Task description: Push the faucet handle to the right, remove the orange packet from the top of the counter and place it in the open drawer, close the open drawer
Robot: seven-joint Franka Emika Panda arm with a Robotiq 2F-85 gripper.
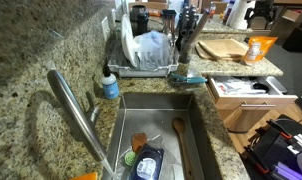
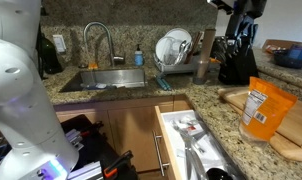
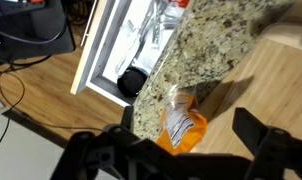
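The robot's gripper should next go down to the orange packet and close on the packet's top edge (image 1: 261, 39) (image 3: 186, 134), so that the packet hangs below the fingers.
The orange packet (image 2: 263, 108) stands upright beside a wooden cutting board (image 2: 291, 135) on the counter; it also shows in an exterior view (image 1: 256, 48) and in the wrist view (image 3: 181, 125). The open drawer (image 2: 167, 135) sits below the counter edge and holds utensils; it also shows in an exterior view (image 1: 246, 88) and in the wrist view (image 3: 96, 60). The curved steel faucet (image 2: 96, 40) stands behind the sink, and shows close up in an exterior view (image 1: 76, 110). My gripper (image 3: 186, 150) is open and empty, high above the packet, and shows in both exterior views (image 1: 259, 14) (image 2: 241, 15).
A dish rack (image 1: 146, 50) with a white plate stands behind the sink (image 1: 126, 125). A knife block (image 2: 231, 62) stands on the counter near the packet. A blue soap bottle (image 1: 110, 86) is by the faucet. The sink holds a wooden spoon (image 1: 180, 135).
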